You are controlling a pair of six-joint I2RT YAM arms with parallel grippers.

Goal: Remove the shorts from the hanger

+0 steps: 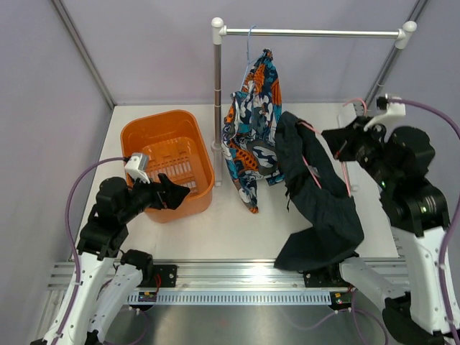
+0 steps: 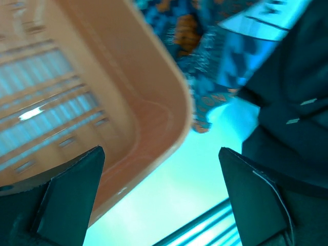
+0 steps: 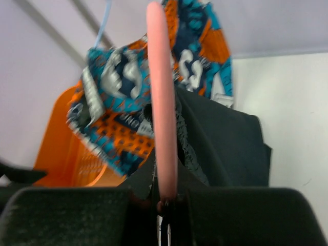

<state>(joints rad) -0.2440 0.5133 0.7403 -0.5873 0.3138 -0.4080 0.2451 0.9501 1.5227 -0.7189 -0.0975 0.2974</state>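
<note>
My left gripper is to go next to the black shorts' waistband [image 1: 283, 134], at the waistband's end beside the patterned shorts, and it should close there.
Black shorts [image 1: 320, 208] drape over a pink hanger [image 1: 311, 156] at the right of the table, and their lower end lies near the front rail. My right gripper [image 1: 338, 144] is shut on the pink hanger's end. In the right wrist view the pink hanger [image 3: 161, 102] rises straight out of my shut right gripper [image 3: 166, 197], with the black shorts [image 3: 225, 143] hanging behind it. My left gripper [image 1: 176, 192] is open and empty beside the near right corner of the orange basket. In the left wrist view my left gripper [image 2: 161, 171] holds nothing, with the black shorts [image 2: 292, 102] to its right.
An orange basket [image 1: 151, 116] stands at the left, seen close in the left wrist view [image 2: 154, 92]. Patterned orange-and-blue shorts [image 1: 251, 122] hang on a blue hanger from the rail [image 1: 309, 32], beside its post [image 1: 217, 86]. They touch the black shorts.
</note>
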